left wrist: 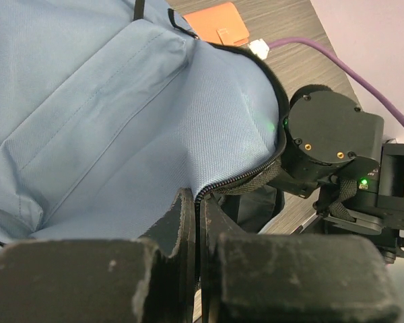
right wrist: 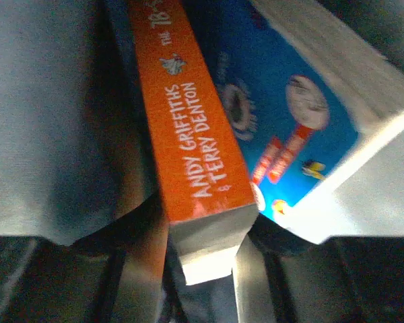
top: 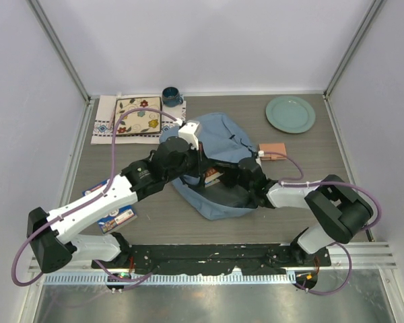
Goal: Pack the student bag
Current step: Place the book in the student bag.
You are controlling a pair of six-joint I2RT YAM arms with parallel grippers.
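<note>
Next, I release the flap's zipper edge with my left gripper over the open bag, so that the flap will drop toward the bag opening's near rim (top: 219, 204).
The dusty-blue student bag (top: 219, 138) lies mid-table with its opening toward the near side. My left gripper (top: 199, 159) is shut on the bag's zipper edge (left wrist: 239, 180) and holds the flap up. In the left wrist view the jaws (left wrist: 198, 205) pinch the dark zipper line. My right gripper (top: 227, 176) reaches into the opening and is shut on a book with an orange spine (right wrist: 188, 114) and a blue cover. The book (top: 212, 177) sits between its fingers (right wrist: 140, 269) inside the dark bag interior.
A blue book (top: 112, 210) lies on the table under my left arm. A small orange notebook (top: 273, 150) lies right of the bag. A teal plate (top: 291, 113) is back right. A floral mat (top: 136, 116) and a blue mug (top: 172, 96) are back left.
</note>
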